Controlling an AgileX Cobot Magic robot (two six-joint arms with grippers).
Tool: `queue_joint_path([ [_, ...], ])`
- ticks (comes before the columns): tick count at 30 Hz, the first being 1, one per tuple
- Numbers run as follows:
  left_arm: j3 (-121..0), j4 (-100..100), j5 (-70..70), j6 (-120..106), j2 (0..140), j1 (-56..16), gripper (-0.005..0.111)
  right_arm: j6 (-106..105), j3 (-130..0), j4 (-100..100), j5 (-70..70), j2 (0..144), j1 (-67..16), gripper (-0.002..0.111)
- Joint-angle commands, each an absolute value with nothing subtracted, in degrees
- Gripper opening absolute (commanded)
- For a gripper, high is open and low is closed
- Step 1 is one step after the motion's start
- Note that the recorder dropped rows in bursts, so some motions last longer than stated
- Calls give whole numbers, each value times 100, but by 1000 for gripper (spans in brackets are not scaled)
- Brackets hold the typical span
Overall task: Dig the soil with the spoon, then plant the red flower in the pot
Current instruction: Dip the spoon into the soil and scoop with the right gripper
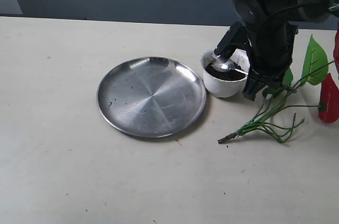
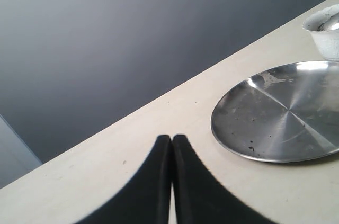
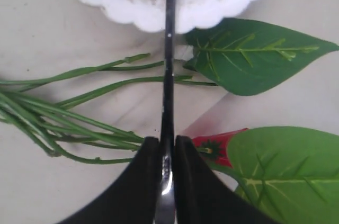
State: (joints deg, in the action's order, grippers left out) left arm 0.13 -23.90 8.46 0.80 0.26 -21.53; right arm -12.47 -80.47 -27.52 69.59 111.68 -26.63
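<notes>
The robot's right gripper should put the spoon down across the middle of the steel plate (image 1: 157,96). The spoon is over the pot's soil now.
The white scalloped pot (image 1: 224,82) stands just right of the steel plate, with dark soil (image 1: 220,71) inside. My right gripper (image 3: 167,140) is shut on the spoon's thin handle (image 3: 169,60); the spoon (image 1: 226,66) has its bowl over the soil in the pot. The red flower (image 1: 328,98) lies on the table right of the pot, its green stems (image 1: 259,124) pointing toward the front and its leaves (image 3: 254,54) under the right arm. My left gripper (image 2: 171,139) is shut on nothing, off to the left of the plate.
A large round steel plate (image 1: 151,96) with a few soil crumbs lies left of the pot. The pot's rim (image 2: 324,28) shows at the edge of the left wrist view. A dark wall runs behind the table.
</notes>
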Motion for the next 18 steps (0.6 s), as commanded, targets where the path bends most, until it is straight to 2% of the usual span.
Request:
queue_joint_path([
  [1,0,-2345,773,112,0,-2191,1,-1048,-8033,-2819,6996,10851,-2636,0],
  [13,0,-2345,773,112,0,-2191,1,-1001,-8033,-2453,6996,10957,-2636,0],
  [17,0,-2345,773,112,0,-2191,1,-510,-8033,-1835,6996,10203,-2670,0],
  [18,0,-2345,773,112,0,-2191,1,-509,-8033,-1115,6349,9984,-2743,0],
])
